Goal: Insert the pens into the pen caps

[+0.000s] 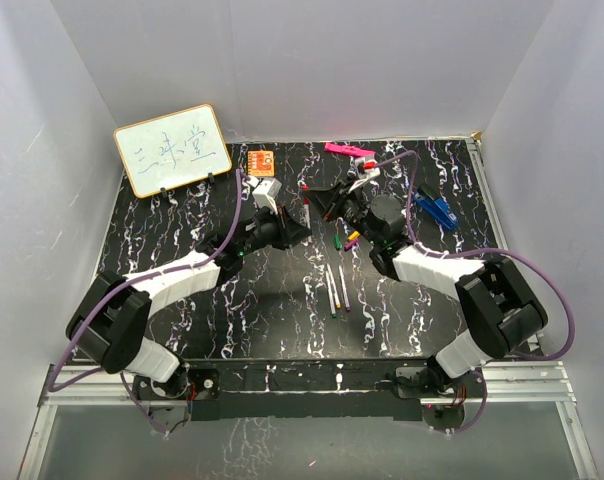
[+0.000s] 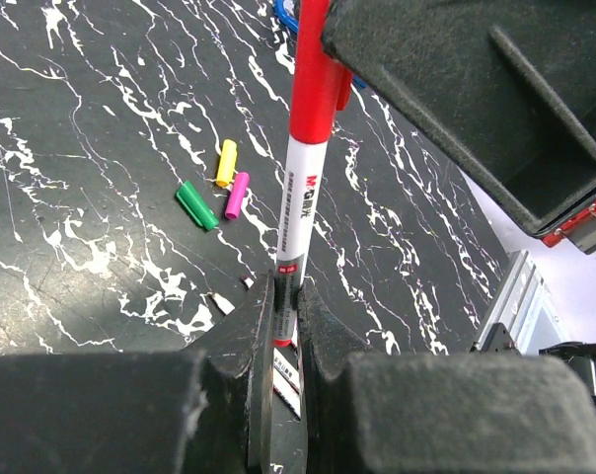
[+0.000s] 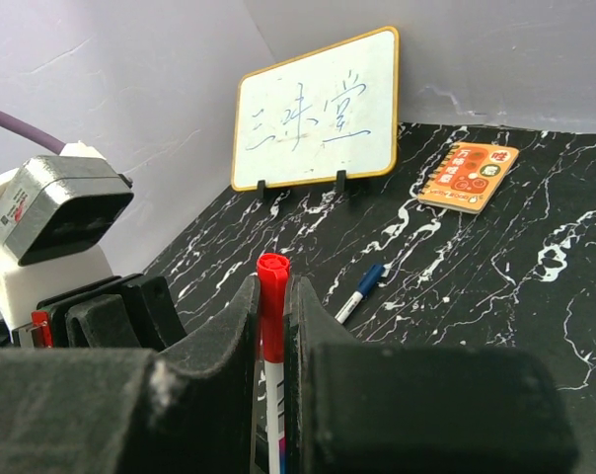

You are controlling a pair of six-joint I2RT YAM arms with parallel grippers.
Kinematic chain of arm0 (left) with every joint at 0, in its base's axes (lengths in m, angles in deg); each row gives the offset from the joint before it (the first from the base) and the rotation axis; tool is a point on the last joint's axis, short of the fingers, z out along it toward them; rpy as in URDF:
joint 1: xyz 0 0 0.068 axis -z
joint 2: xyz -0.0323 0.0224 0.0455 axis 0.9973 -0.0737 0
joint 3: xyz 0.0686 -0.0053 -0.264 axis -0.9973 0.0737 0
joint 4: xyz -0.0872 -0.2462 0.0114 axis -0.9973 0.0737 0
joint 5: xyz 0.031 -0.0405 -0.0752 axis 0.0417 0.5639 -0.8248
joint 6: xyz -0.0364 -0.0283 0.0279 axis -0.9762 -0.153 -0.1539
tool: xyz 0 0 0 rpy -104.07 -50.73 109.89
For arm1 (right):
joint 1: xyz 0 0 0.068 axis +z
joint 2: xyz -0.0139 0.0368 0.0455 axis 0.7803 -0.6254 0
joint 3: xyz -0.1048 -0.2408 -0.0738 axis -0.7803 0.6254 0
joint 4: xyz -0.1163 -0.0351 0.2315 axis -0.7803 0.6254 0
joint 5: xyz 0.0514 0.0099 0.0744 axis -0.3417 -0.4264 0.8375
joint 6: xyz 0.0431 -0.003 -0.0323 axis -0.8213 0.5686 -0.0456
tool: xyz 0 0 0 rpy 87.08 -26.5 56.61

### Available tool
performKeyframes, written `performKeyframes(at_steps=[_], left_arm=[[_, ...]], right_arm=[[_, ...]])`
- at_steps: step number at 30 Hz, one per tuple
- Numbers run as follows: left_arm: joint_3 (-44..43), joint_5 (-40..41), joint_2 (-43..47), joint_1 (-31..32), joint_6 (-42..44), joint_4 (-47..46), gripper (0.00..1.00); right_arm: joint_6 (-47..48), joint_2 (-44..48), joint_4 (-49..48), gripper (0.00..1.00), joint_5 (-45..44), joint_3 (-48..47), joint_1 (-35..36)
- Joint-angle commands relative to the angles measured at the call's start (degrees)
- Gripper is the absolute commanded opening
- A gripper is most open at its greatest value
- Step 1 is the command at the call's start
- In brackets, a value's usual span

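Note:
I will set the red-capped white pen on the table point(image 1: 266, 216) before the orange notebook with my left gripper.
My left gripper point(image 2: 286, 296) is shut on the rear end of a white pen point(image 2: 300, 197). A red cap point(image 2: 313, 69) sits on the pen's other end. My right gripper point(image 3: 271, 286) is shut on that red cap point(image 3: 272, 296). Both grippers meet above the table's middle, the left gripper point(image 1: 300, 222) beside the right gripper point(image 1: 327, 205). Yellow point(image 2: 225, 163), purple-pink point(image 2: 237, 195) and green point(image 2: 196, 205) caps lie loose on the table. Loose white pens point(image 1: 334, 288) lie nearer the arm bases. A pen with a blue cap on it point(image 3: 360, 292) lies on the table.
A whiteboard point(image 1: 172, 150) stands at the back left, with an orange notebook point(image 1: 260, 162) beside it. A flat pink bar point(image 1: 347, 150) lies at the back edge. A larger blue object point(image 1: 440, 210) lies at the right. White walls enclose the black marbled table point(image 1: 182, 230).

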Motion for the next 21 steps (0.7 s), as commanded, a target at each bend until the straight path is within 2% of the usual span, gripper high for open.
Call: performKeyframes(at_steps=[1,12,21], left_arm=[[-4.63,11.04,3.33,-3.75,0.87,-17.71,0.00],[-4.88,10.69,4.59,-5.64,-0.52,-20.49,0.00],[-5.14,5.67,3.92,-5.92,-0.88,-16.00,0.00]], right_arm=[[2.32,-2.24,15.10,0.00,5.10,3.00,3.28],[5.45,-4.63,19.36,0.00,0.82,2.06,5.36],[5.55,-5.22,19.88,0.00,-3.68,-2.25,5.63]])
